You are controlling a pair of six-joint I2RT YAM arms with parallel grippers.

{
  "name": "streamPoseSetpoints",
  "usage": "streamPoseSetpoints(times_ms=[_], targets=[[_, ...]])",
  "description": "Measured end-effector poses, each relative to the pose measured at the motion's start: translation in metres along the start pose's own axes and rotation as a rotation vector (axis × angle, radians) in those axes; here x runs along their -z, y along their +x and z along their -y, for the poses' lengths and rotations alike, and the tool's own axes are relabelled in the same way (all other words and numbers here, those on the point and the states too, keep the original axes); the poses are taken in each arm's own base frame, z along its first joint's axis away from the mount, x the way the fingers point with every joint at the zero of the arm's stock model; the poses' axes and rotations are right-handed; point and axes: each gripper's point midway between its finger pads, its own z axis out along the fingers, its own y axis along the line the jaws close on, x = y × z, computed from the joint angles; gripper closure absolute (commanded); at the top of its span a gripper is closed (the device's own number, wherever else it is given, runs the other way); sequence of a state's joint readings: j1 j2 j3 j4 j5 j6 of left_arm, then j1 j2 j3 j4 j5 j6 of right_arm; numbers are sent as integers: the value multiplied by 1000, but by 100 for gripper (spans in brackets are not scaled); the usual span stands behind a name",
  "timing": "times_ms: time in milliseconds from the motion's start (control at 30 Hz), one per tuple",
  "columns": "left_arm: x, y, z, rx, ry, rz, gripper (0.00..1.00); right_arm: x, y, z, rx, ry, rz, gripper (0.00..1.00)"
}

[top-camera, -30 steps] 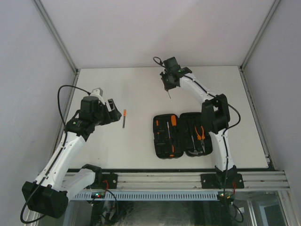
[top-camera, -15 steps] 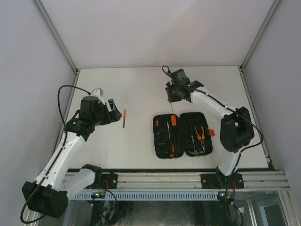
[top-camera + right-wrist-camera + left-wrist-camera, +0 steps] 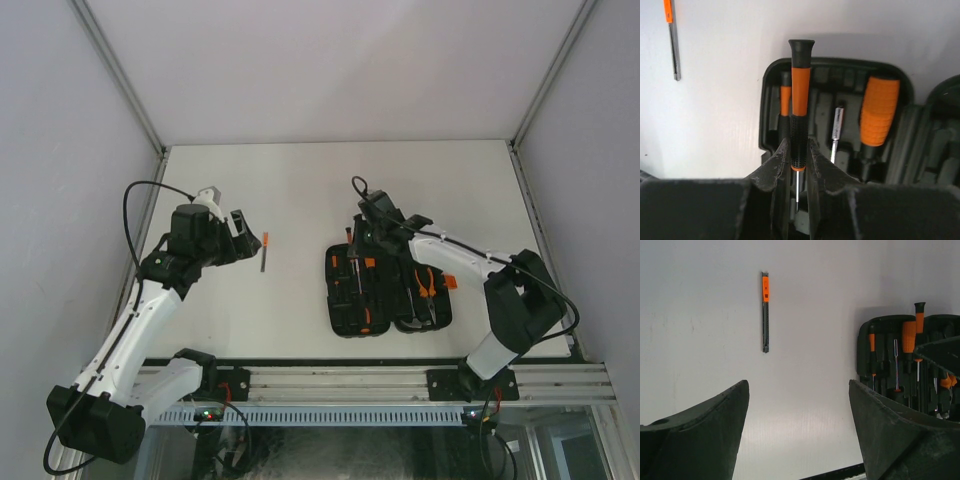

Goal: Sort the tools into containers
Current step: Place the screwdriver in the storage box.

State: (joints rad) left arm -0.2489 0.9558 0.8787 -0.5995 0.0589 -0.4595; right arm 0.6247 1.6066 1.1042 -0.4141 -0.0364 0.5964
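My right gripper should release the screwdriver in the case (image 3: 348,268) (image 3: 809,123) between the case's outermost screwdriver and the metal bit. The screwdriver is now held over the case.
The black tool case (image 3: 392,318) lies open at centre right and holds several orange-and-black tools, with pliers (image 3: 427,285) in its right half. My right gripper (image 3: 798,145) is shut on a thin orange-and-black screwdriver (image 3: 800,90) and holds it over the case's left half (image 3: 771,80), handle end pointing away. In the top view this gripper (image 3: 362,240) is at the case's far left corner. A loose thin utility knife (image 3: 264,251) lies on the table left of the case; it also shows in the left wrist view (image 3: 765,310). My left gripper (image 3: 240,240) is open and empty, just left of that loose utility knife.
The white table (image 3: 300,190) is bounded by white walls at the back and sides. A metal rail (image 3: 340,385) runs along the near edge. In the case, a thick orange handle (image 3: 879,112) and a metal bit (image 3: 837,125) lie right of the held screwdriver.
My right gripper has carried the screwdriver from the far middle of the table down to the case's far left corner. The left arm has not moved.
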Motion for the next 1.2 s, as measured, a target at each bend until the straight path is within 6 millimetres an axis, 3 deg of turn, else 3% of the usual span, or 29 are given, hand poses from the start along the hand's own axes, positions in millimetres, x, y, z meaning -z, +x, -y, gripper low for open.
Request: streamPoseSetpoints(times_ms=[300, 767, 1200], targets=[[0, 0, 0, 0, 1, 0, 16, -3, 14, -17, -70, -29, -16, 100], [0, -1, 1, 0, 4, 5, 16, -16, 41, -15, -59, 15, -93, 100], [0, -1, 1, 0, 5, 5, 16, -19, 62, -1, -57, 64, -145, 100]])
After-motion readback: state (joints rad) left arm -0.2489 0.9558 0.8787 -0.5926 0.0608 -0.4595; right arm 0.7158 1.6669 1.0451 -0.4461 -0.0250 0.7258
